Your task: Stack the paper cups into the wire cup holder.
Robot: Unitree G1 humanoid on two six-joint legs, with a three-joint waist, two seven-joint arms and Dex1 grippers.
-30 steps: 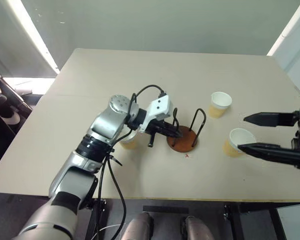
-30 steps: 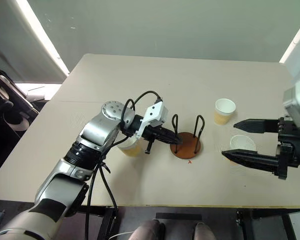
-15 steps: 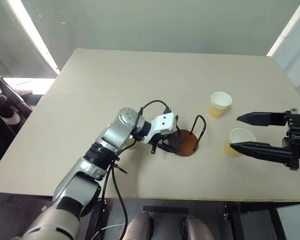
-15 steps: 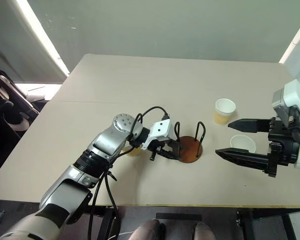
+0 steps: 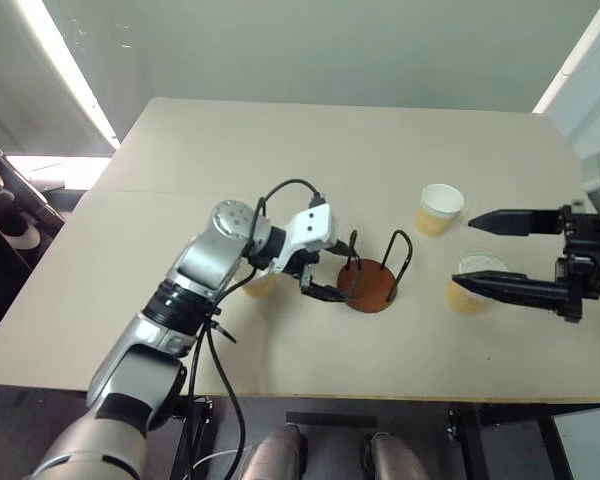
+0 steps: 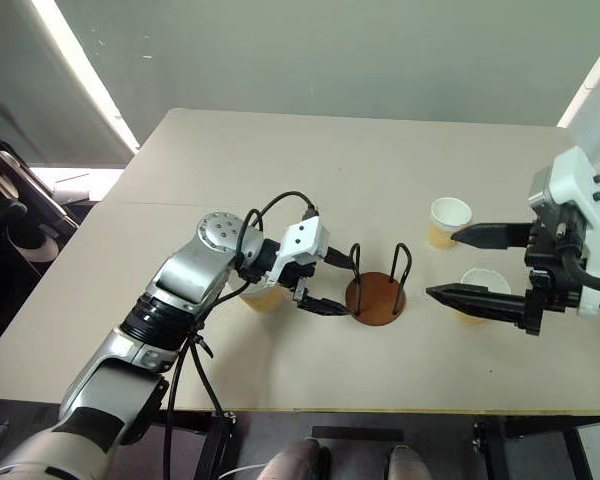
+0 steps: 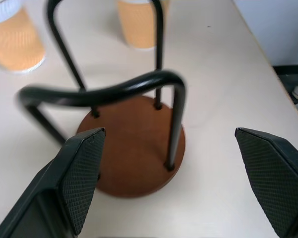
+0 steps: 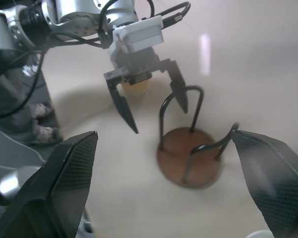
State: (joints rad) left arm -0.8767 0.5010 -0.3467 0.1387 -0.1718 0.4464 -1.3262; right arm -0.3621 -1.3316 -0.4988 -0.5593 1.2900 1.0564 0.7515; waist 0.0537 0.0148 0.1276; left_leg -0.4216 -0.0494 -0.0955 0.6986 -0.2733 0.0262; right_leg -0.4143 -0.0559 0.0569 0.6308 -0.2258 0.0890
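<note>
Next, my right gripper will grab the near side of the back paper cup's rim [image 5: 446, 216], leaving the closer cup below its finger standing.
The wire cup holder [image 5: 370, 287], a reddish-brown disc with two black wire loops, stands empty mid-table. My left gripper [image 5: 332, 272] is open just left of it, one finger by the near loop, one low beside the base; its wrist view shows the holder [image 7: 134, 158] between the fingers [image 7: 82, 173]. One paper cup [image 5: 259, 286] stands behind my left forearm, partly hidden. A second paper cup [image 5: 440, 208] stands upright to the right of the holder. The third paper cup [image 5: 469, 283] sits nearer, under the lower finger of my open right gripper [image 5: 462, 253], which hovers above it.
The tan table [image 5: 280, 150] has wide free room at the back and the left. Its front edge runs close below the holder. A black cable [image 5: 280, 190] loops over my left wrist. Dark equipment [image 5: 0, 200] stands off the table's left side.
My left gripper has gone from shut, fingers over the holder's base, to wide open and drawn back slightly left. The right gripper has edged in toward the cups, still open.
</note>
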